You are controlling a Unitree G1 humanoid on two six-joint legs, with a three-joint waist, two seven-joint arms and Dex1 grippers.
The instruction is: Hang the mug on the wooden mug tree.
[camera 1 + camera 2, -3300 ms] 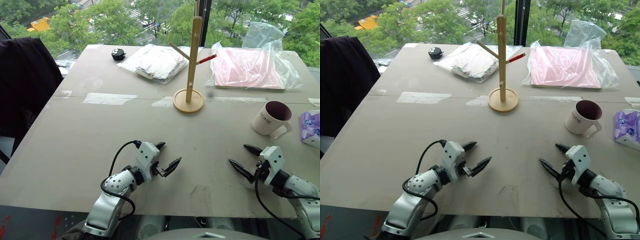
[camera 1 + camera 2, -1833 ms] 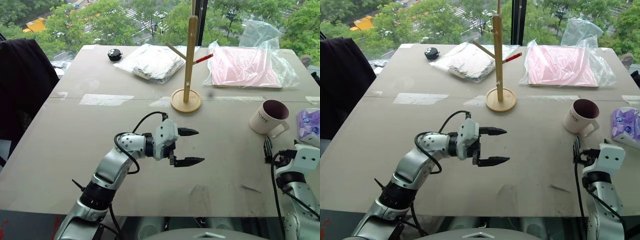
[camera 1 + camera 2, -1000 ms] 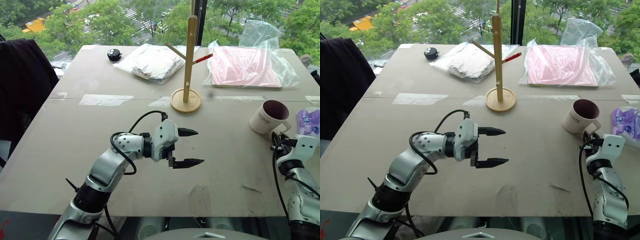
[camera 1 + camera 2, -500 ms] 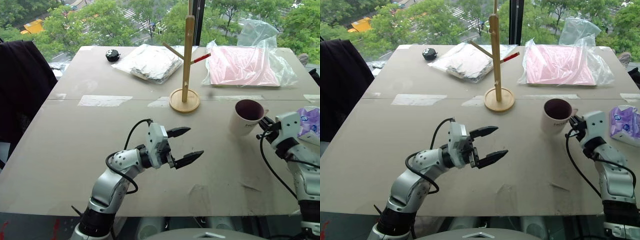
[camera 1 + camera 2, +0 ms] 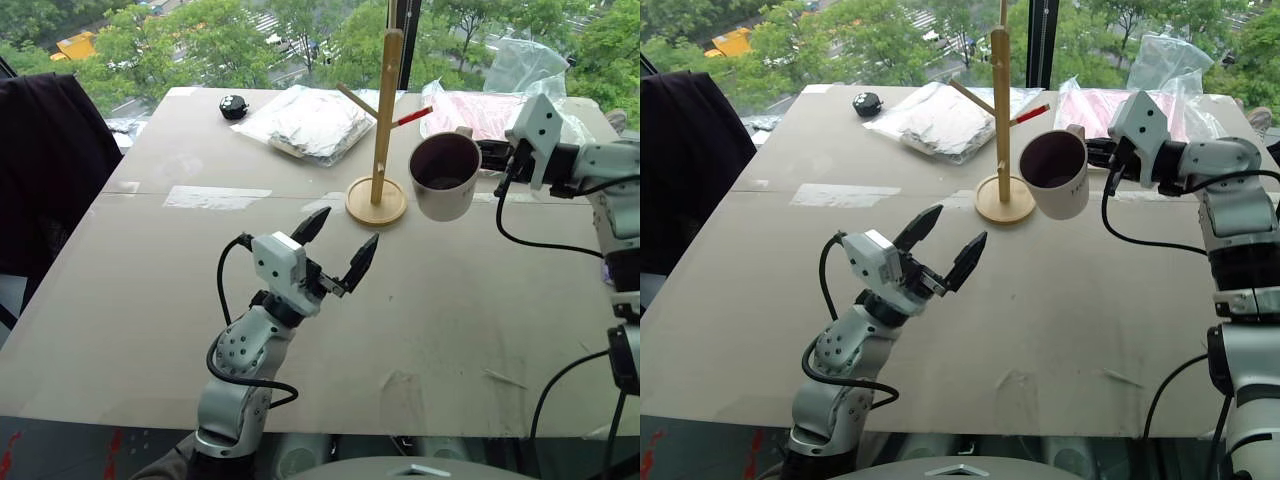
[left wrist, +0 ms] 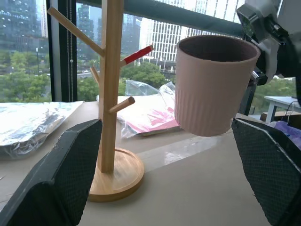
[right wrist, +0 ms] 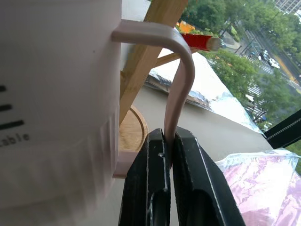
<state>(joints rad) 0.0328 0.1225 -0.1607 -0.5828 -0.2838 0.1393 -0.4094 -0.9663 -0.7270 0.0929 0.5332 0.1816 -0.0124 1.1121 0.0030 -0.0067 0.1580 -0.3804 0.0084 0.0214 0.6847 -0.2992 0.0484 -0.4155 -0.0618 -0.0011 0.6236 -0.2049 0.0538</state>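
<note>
My right gripper is to release the cream-white mug with its handle hanging from the wooden mug tree's red-tipped peg (image 5: 407,161).
The cream-white mug (image 5: 445,175), dark inside, hangs in the air just right of the wooden mug tree (image 5: 385,110), a little above its round base (image 5: 377,201). My right gripper (image 7: 169,139) is shut on the mug's loop handle (image 7: 181,89), reaching in from the right (image 5: 492,156). The tree's red-tipped peg (image 7: 200,41) slants up just behind the handle. My left gripper (image 5: 343,238) stands open and empty over the near middle of the table, fingers tilted up toward the tree and mug (image 6: 211,84).
A silvery plastic bag (image 5: 310,120) and a pink one (image 5: 490,115) lie behind the tree near the table's far edge. A small black object (image 5: 236,107) sits at the back left. A dark cloth (image 5: 50,170) hangs beside the left edge.
My right gripper has lifted the mug off the table and carried it up and leftward to beside the mug tree. The left gripper has tilted its fingers upward.
</note>
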